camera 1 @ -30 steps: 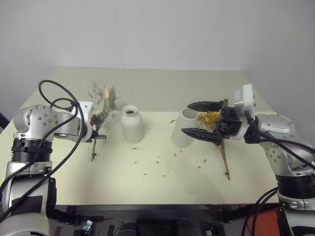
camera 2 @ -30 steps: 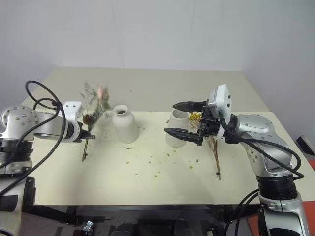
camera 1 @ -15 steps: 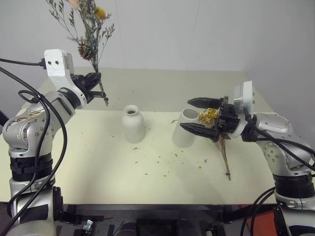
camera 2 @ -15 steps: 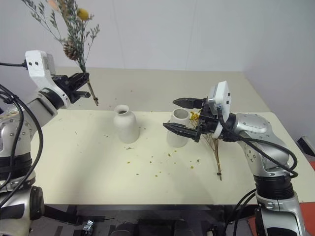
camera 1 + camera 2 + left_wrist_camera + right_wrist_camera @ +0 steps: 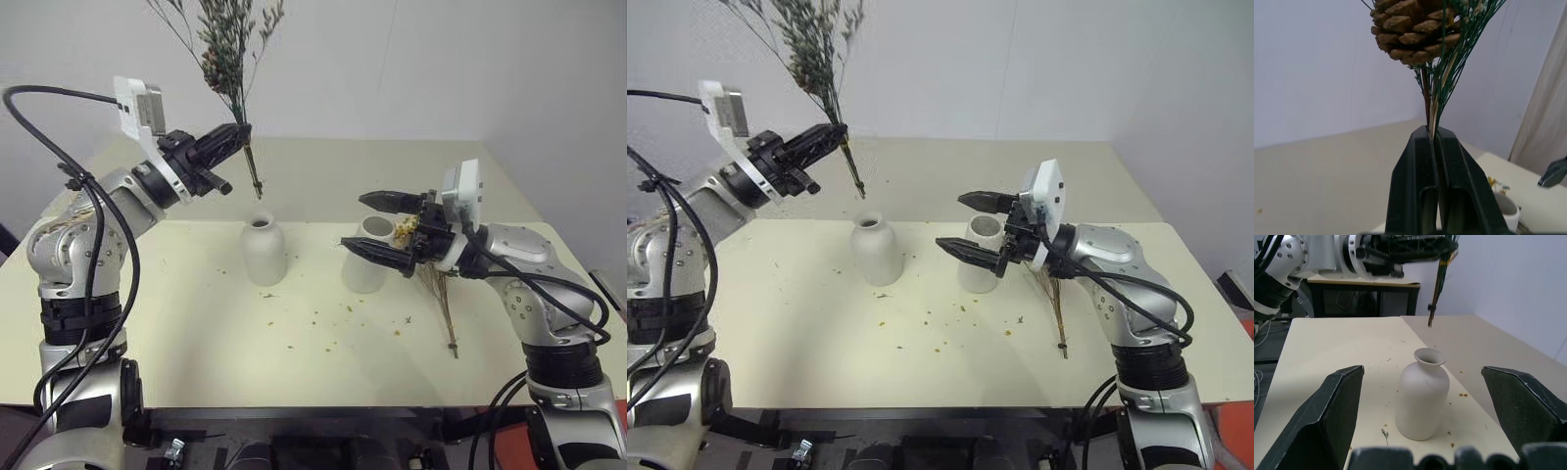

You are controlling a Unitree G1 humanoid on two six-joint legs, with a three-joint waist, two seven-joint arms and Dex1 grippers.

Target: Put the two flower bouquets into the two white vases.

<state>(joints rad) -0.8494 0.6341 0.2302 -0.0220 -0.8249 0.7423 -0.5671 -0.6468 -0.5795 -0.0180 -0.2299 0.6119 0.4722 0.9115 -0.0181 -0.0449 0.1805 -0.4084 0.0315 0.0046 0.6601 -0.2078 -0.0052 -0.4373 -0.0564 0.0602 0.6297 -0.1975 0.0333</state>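
Note:
The mixed grey-green bouquet will leave my left gripper in the opening of the rounded bottle vase (image 5: 261, 221). The bouquet is now upright above that vase's mouth.
My left gripper (image 5: 238, 134) is shut on the stems of the mixed grey-green bouquet (image 5: 227, 44) and holds it upright in the air. Its stem ends (image 5: 258, 188) hang just above and behind the mouth of the rounded bottle vase (image 5: 263, 253). The left wrist view shows the fingers (image 5: 1415, 176) clamped on the stems below a pine cone (image 5: 1409, 22). My right gripper (image 5: 353, 220) is open, with nothing between its fingers, and overlaps the cylinder vase (image 5: 366, 262) in the head views. The yellow bouquet (image 5: 441, 294) lies on the table to the right of that vase.
Dry flower crumbs (image 5: 318, 318) are scattered over the cream table (image 5: 176, 333) in front of both vases. The table's front edge runs close below them. A plain wall stands behind the table's far edge.
My left arm has lifted the mixed bouquet from beside the bottle vase, swung it upright and carried it rightward until its stems hang over that vase. My right gripper has edged slightly left, still open.

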